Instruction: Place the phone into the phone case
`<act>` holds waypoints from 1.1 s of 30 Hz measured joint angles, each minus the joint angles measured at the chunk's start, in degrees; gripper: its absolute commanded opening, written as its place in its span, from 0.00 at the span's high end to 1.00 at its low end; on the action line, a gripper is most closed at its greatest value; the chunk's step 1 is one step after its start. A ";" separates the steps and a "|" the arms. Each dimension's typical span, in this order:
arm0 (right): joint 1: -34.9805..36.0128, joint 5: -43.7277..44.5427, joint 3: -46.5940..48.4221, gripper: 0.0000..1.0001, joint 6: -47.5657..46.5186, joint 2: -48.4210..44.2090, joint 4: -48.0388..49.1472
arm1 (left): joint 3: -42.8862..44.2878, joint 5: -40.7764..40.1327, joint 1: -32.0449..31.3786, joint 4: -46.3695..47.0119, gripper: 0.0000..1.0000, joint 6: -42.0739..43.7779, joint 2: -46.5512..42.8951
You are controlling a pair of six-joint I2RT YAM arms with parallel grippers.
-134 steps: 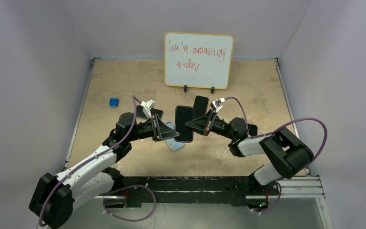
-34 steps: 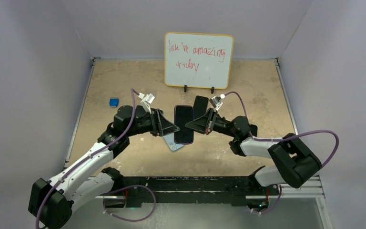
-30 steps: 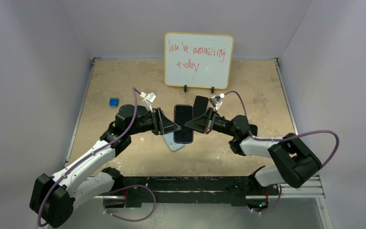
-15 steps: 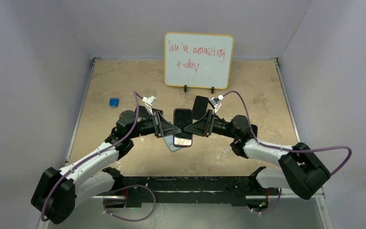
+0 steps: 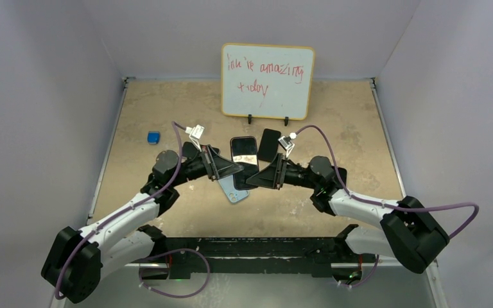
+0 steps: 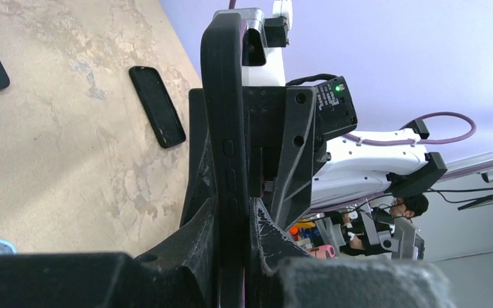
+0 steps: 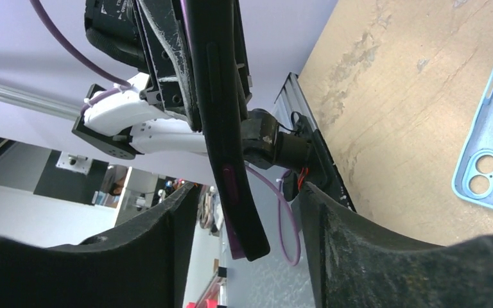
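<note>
My right gripper is at the phone's near corner. It should take the phone by its far end [image 5: 253, 142], to keep the phone's near end free for setting down on the table.
The phone [image 5: 244, 160], black screen up and with a reddish rim, is held in the air over the middle of the table. My left gripper [image 5: 233, 168] is shut on its left long edge; the left wrist view shows the phone [image 6: 222, 96] edge-on between the jaws of that gripper [image 6: 234, 208]. My right gripper [image 5: 254, 179] is open at the phone's near right corner. In the right wrist view the phone [image 7: 221, 128] hangs between the spread jaws of that gripper [image 7: 247, 192] without touching them. The light blue phone case [image 5: 232, 191] lies on the table under the phone, also in the right wrist view [image 7: 491, 128].
A black phone-shaped slab [image 5: 269, 144] lies behind the phone, also in the left wrist view [image 6: 157, 115]. Another dark slab [image 5: 189, 151] lies behind my left gripper. A small blue cube [image 5: 153, 136] sits at the left. A whiteboard [image 5: 268, 80] stands at the back.
The right gripper has opened off the phone and shifted toward the near side. The left gripper keeps the phone, which has moved slightly back and left and tilted.
</note>
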 measured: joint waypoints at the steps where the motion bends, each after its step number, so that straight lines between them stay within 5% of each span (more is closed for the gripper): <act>1: 0.00 0.02 -0.02 0.57 -0.02 0.00 -0.09 | 0.00 -0.26 0.00 0.07 1.00 0.09 -0.04; 4: 0.00 0.52 -0.15 0.82 0.04 -0.13 -0.59 | 0.00 -1.09 0.00 -1.01 1.00 0.83 -0.15; 7: 0.02 0.59 -0.39 0.97 0.33 -0.83 -2.19 | 0.00 -2.10 0.00 -3.74 1.00 1.92 -0.35; 19: 0.70 1.97 0.61 1.00 0.00 -1.18 -8.20 | 4.85 -4.55 -0.39 -19.28 1.00 11.39 -1.92; 29: 0.74 2.10 1.09 0.52 0.31 -1.22 -10.19 | 5.38 -0.85 -0.35 -18.78 1.00 15.10 -2.34; 33: 0.42 2.47 1.31 0.41 -0.22 -2.23 -9.97 | 5.25 2.34 -0.22 -18.18 1.00 16.76 -1.99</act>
